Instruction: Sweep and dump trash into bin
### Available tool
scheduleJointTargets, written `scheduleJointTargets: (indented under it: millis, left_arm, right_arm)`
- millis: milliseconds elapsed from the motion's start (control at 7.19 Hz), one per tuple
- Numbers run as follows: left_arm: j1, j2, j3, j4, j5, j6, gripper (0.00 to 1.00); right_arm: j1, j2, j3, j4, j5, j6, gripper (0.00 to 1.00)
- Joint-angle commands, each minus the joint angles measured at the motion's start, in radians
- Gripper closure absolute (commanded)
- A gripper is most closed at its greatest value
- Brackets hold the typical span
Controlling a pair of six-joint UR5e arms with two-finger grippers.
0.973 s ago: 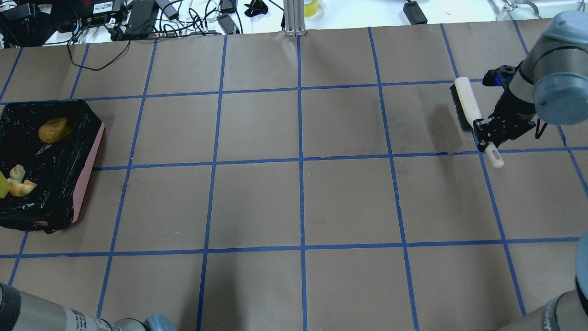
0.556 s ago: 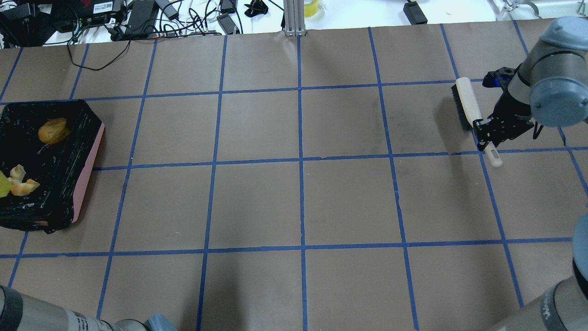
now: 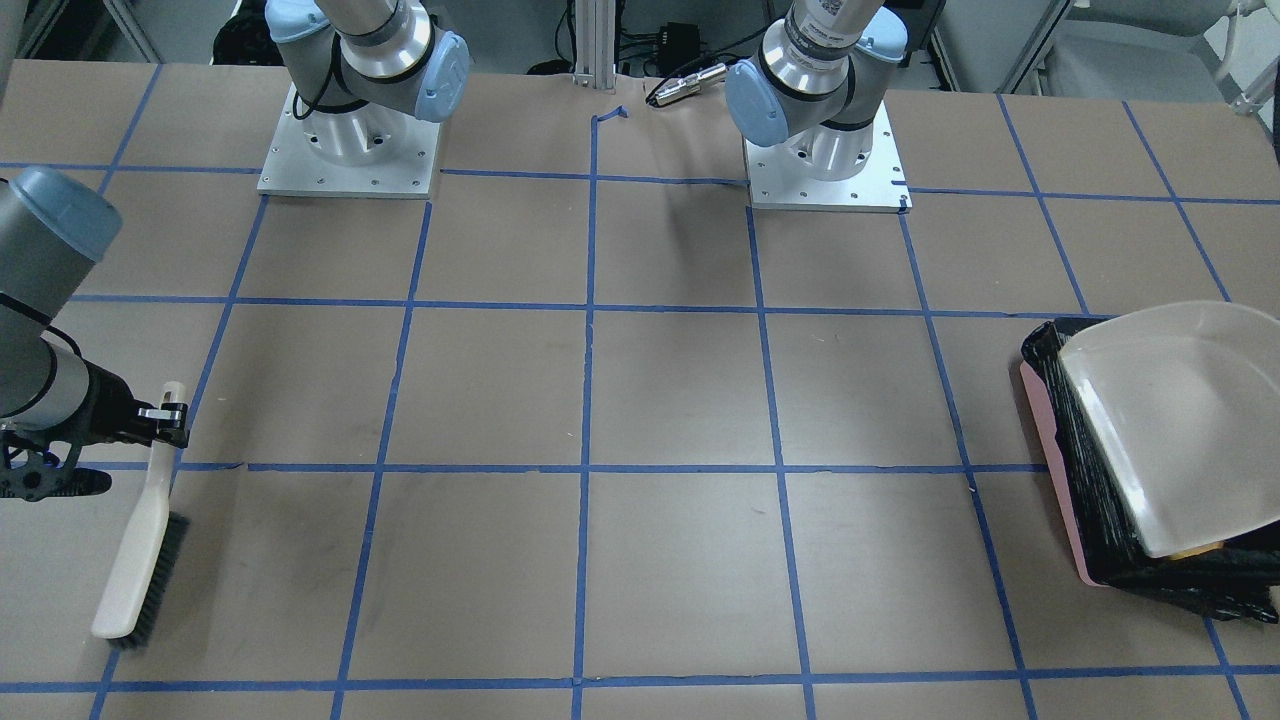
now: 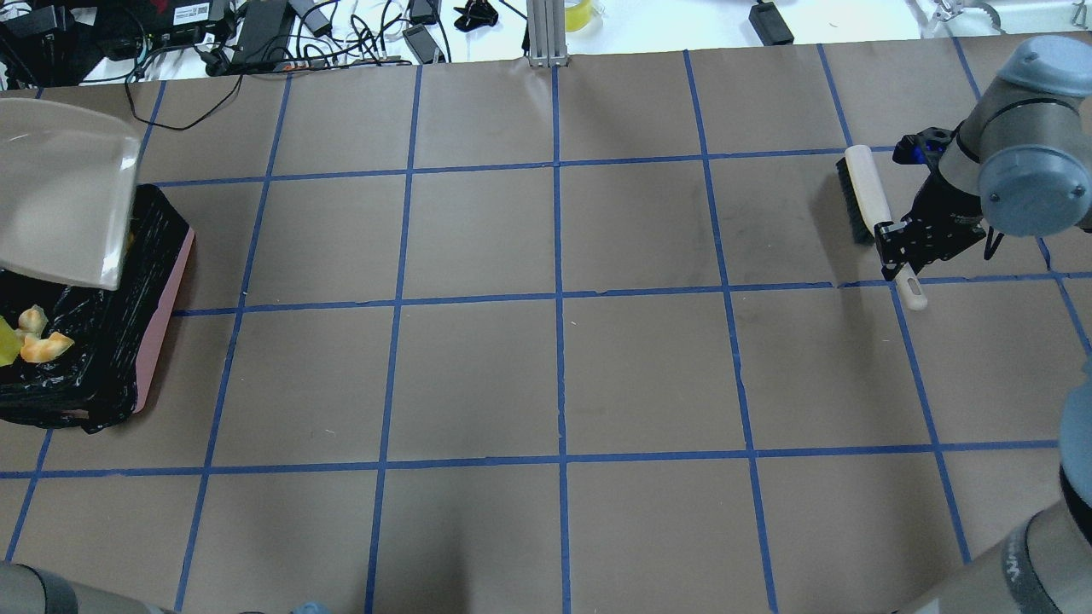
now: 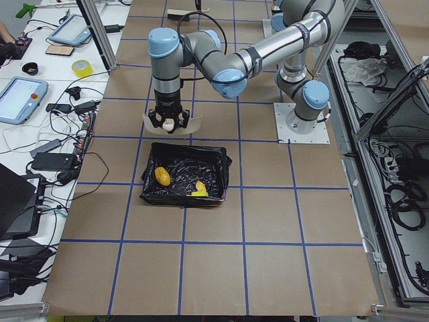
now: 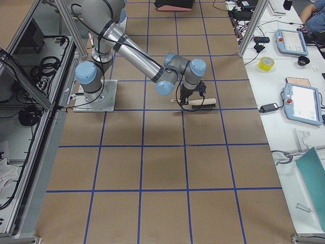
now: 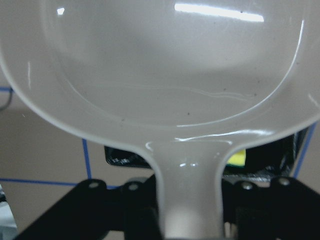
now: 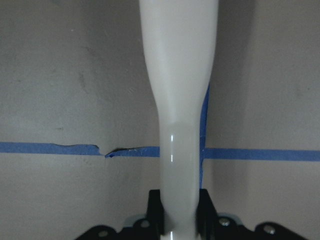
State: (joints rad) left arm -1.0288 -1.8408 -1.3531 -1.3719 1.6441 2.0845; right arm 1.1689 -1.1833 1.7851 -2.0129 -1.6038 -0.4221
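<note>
Next, the left gripper releases the beige dustpan on the bare table (image 3: 822, 577) between brush and bin, nearer the bin.
The bin (image 4: 162, 315), pink-sided with a black bag, stands at the table's left end; it also shows in the exterior left view (image 5: 213, 176). In it lie the tan bread piece (image 4: 44, 346) and the yellow-green sponge wedge (image 4: 6, 345). The golden-brown lump (image 5: 162, 176) shows only in the exterior left view. My left gripper (image 7: 192, 212) is shut on the handle of the beige dustpan (image 4: 68, 200), held above the bin's far part. My right gripper (image 4: 900, 247) is shut on the handle of a brush (image 4: 862, 196) held just above the table at the far right.
Cables and power bricks (image 4: 256, 34) lie beyond the table's far edge. An aluminium post (image 4: 546, 34) stands at the far middle. The two arm bases (image 3: 350, 140) sit at the robot's side. Blue tape lines grid the brown table.
The dustpan has come into the overhead view from the left and now covers the bin's far part and the lump. The right gripper with the brush has barely shifted.
</note>
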Motion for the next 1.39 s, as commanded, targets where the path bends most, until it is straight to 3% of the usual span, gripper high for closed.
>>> scheduleJointTargets:
  millis: [0,139,556,695,973,1251]
  left_arm:
    - [-0.1,-0.047,-0.02,-0.016,-0.246,-0.07,1.0]
    - [-0.123,-0.087,-0.02,0.0,-0.291,-0.078,1.0]
    - [-0.262,-0.225,-0.023,0.123,-0.29,-0.133,1.0]
    - [-0.308,-0.245,-0.026,0.148,-0.271,-0.168,1.0]
    - [-0.318,-0.285,-0.124,0.315,-0.265,-0.166,1.0]
    - [-0.321,-0.311,-0.159,0.352,-0.271,-0.159,1.0]
  right_arm:
    - [0.0,0.008,-0.001,-0.001,0.004,0.0,0.76]
    - [0.0,0.007,-0.001,0.002,0.008,0.002,0.59]
    - [0.0,-0.006,-0.007,0.008,0.007,0.022,0.22]
    - [0.0,-0.01,-0.019,0.016,0.004,0.026,0.0]
    - [0.0,-0.1,-0.026,0.09,-0.004,0.028,0.0]
    - [0.005,-0.311,-0.029,0.26,0.004,0.089,0.0]
